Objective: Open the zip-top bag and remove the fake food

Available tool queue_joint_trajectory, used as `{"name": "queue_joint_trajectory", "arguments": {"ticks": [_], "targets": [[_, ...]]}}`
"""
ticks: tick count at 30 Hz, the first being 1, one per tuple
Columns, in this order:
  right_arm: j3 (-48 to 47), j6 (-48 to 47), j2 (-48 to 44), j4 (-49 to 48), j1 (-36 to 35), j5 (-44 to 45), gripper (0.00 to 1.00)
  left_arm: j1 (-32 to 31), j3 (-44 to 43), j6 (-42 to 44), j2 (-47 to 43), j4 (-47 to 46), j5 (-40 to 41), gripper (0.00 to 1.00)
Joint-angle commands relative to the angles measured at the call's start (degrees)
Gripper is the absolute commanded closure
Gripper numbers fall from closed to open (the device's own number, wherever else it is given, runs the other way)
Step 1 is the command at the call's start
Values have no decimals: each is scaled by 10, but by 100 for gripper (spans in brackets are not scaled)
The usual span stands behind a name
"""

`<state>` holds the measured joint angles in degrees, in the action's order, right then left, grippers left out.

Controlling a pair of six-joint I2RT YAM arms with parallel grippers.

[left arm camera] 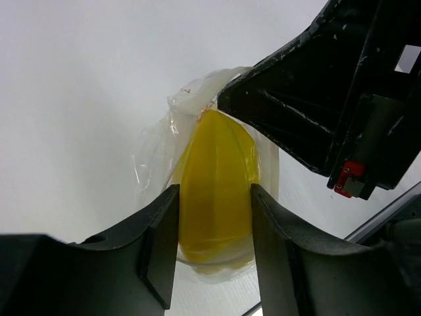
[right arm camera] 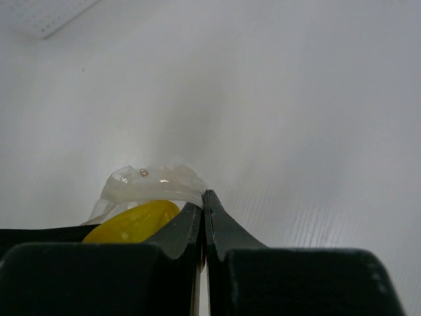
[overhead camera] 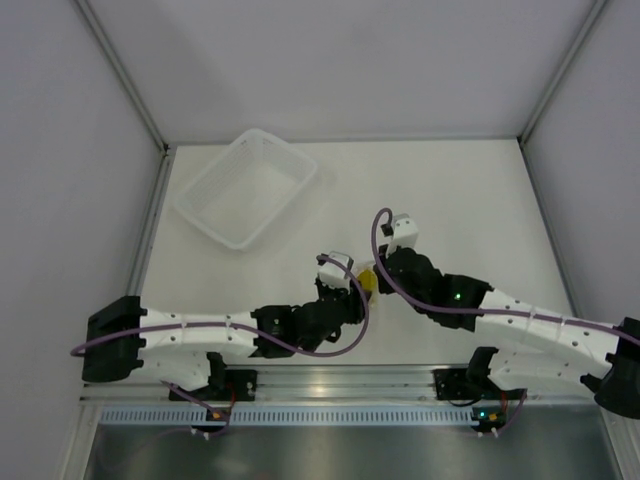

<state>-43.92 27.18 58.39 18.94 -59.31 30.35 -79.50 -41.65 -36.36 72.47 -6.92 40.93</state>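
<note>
The robot's left gripper will release the yellow fake food inside the white basket tray (overhead camera: 236, 213), close to the tray's front corner. The food is now near the table's middle front.
The zip-top bag (left arm camera: 154, 151) is a clear crinkly pouch held above the white table, with the yellow fake food (left arm camera: 217, 184) inside it. My left gripper (left arm camera: 214, 250) is shut on the food itself, its two fingers pressing on either side of it. My right gripper (right arm camera: 205, 197) is shut on the bag's (right arm camera: 154, 184) rolled top edge, just above the food (right arm camera: 135, 222). In the top view both grippers, left (overhead camera: 350, 287) and right (overhead camera: 384, 272), meet at the yellow food (overhead camera: 367, 283) near the table's middle front. The right gripper (left arm camera: 223, 99) also shows in the left wrist view, at the bag's top.
A translucent white basket tray (overhead camera: 280, 210) stands at the back left of the table; its corner shows in the right wrist view (right arm camera: 46, 16). Grey walls enclose the table on three sides. A metal rail runs along the near edge (overhead camera: 330, 385).
</note>
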Motion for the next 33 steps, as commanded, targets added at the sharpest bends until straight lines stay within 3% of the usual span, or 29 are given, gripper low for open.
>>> {"name": "queue_joint_trajectory", "arguments": {"ticks": [1,13,23,33], "targets": [[-19,-13,0,-14,24,66,100,-14,11,6,-43,-14,-29,100],[8,-26,-44,-54,-9,-41,100,-15,17,-64,-30,-19,136,100],[-2,4,2,-23,-46,-4,100,-15,2,-143,-18,-24,244,100],[16,31,19,-65,-60,25,100,-14,-15,-209,-14,-25,289,100]]}}
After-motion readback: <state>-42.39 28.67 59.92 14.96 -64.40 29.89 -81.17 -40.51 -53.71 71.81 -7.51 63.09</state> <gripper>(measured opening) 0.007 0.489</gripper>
